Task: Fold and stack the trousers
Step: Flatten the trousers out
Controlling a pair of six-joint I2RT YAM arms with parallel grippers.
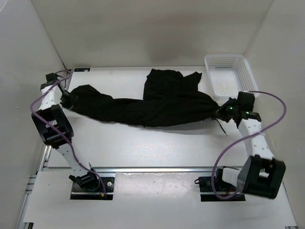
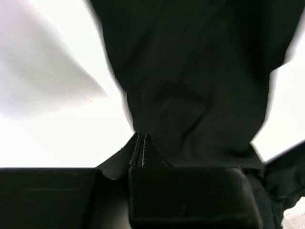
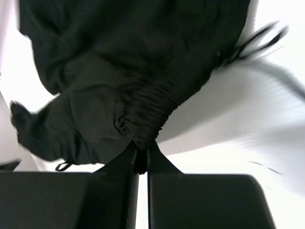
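Next, my right gripper lets go of the waistband on the bare white table [image 1: 220,147], between the dangling drawstring and the metal rail.
The black trousers [image 1: 152,102] hang stretched across the table between my two grippers, with a loose part bunched toward the back. My left gripper [image 1: 70,99] is shut on the cloth at the left end; in the left wrist view the jaws [image 2: 141,138] pinch the black fabric [image 2: 190,81]. My right gripper [image 1: 220,112] is shut on the gathered waistband at the right end; in the right wrist view the jaws [image 3: 141,145] clamp the ruched band [image 3: 147,109]. A thin drawstring [image 1: 220,127] dangles below the right gripper.
A white mesh plastic basket [image 1: 230,74] stands at the back right, close behind the right gripper. White walls enclose the table [image 1: 143,143] on the left, back and right. Purple cables loop off both arms.
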